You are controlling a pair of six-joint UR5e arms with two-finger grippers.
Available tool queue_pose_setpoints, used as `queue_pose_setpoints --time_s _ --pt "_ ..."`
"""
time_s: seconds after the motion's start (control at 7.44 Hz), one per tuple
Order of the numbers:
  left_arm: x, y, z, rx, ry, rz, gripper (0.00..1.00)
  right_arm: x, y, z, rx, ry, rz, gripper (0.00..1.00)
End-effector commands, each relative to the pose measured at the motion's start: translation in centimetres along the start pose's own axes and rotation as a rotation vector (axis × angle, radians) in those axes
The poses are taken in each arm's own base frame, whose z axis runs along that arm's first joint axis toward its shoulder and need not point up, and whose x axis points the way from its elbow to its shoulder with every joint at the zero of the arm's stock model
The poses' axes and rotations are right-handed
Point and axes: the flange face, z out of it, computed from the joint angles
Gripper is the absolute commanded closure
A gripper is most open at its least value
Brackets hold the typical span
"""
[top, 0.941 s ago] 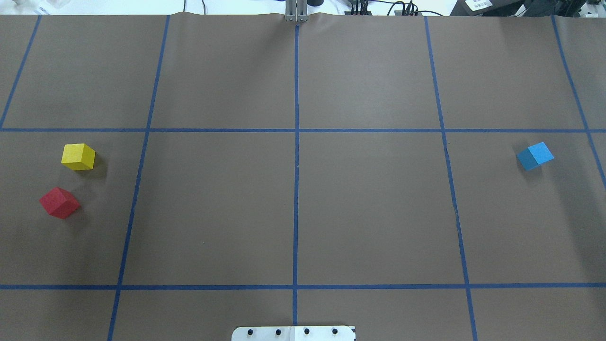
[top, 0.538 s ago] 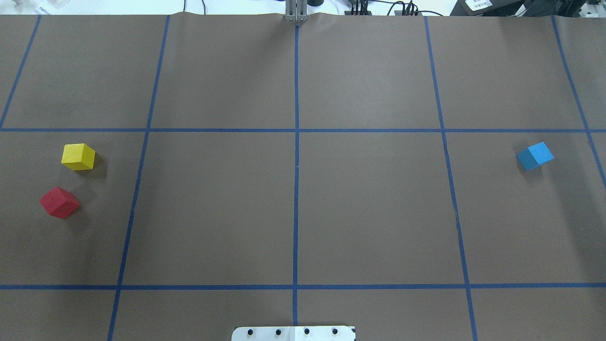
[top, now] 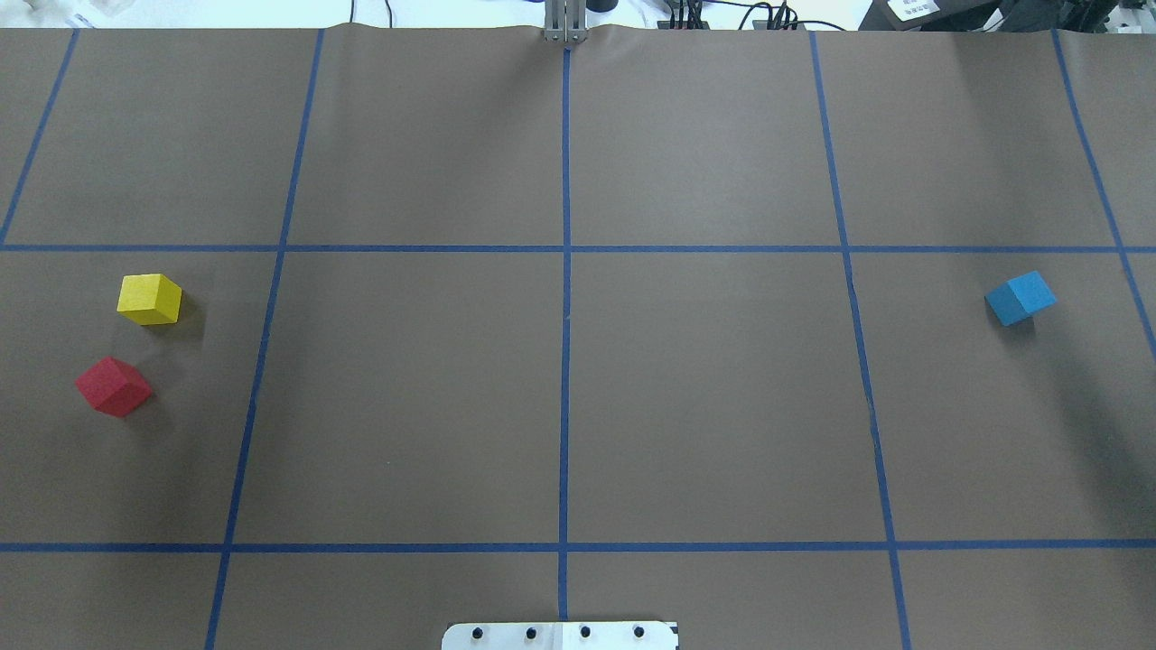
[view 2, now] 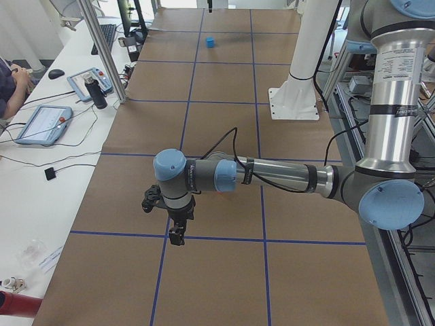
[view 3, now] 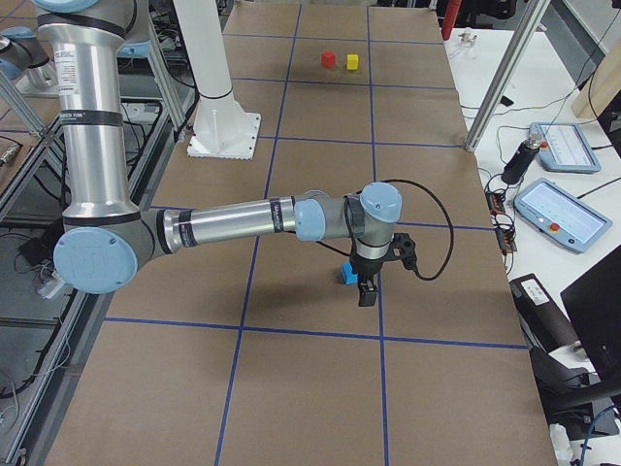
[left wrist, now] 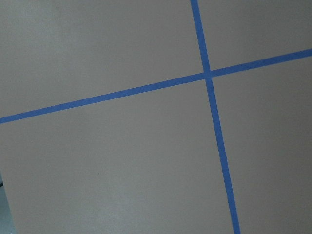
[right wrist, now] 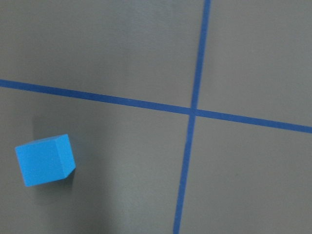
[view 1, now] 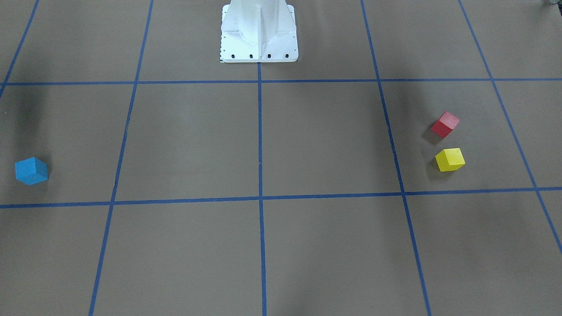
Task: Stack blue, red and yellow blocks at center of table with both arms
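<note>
The blue block sits alone, far from the red and yellow blocks. My right gripper needs to close on the upper part of the blue block (view 1: 31, 165) (right wrist: 41, 161).
The yellow block (top: 150, 299) and the red block (top: 113, 386) sit close together at the table's left side; both also show in the front view, yellow (view 1: 449, 159) and red (view 1: 444, 124). The blue block (top: 1020, 297) sits alone at the far right and shows in the right wrist view (right wrist: 45, 160). My left gripper (view 2: 177, 234) hangs high above the paper, seen only in the exterior left view. My right gripper (view 3: 367, 291) hangs high, well away from the blue block (view 3: 348, 273), seen only in the exterior right view and at the top edge of the exterior left view. I cannot tell whether either is open or shut.
Brown paper with a blue tape grid (top: 565, 248) covers the table. The white robot base (view 1: 259, 30) stands at the near middle edge. A metal post (top: 565, 23) stands at the far edge. Side benches hold tablets (view 3: 566, 213) and cables.
</note>
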Motion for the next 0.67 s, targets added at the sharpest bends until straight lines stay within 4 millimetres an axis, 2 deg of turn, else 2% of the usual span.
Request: queue_pose_setpoints --time_s 0.0,0.13,0.27,0.4,0.54 --pt "0.1 -0.2 -0.2 0.005 0.001 0.002 0.0 -3.6 -1.8 4.3 0.06 -0.045 -0.132 0.01" --pt "0.1 -0.2 -0.2 0.005 0.001 0.002 0.0 -5.3 -3.0 5.8 0.054 -0.062 -0.148 0.01" --pt "0.2 -0.3 -0.3 0.008 0.0 0.004 0.0 -7.9 -4.0 6.3 0.042 -0.091 -0.132 0.01" --pt "0.2 -0.4 -0.3 0.009 0.0 0.005 0.0 -10.1 -4.3 7.0 0.023 -0.117 -0.092 0.01" --pt "0.2 -0.4 -0.2 0.007 0.0 0.005 0.0 -11.2 -4.0 8.5 -0.008 -0.12 -0.086 0.01"
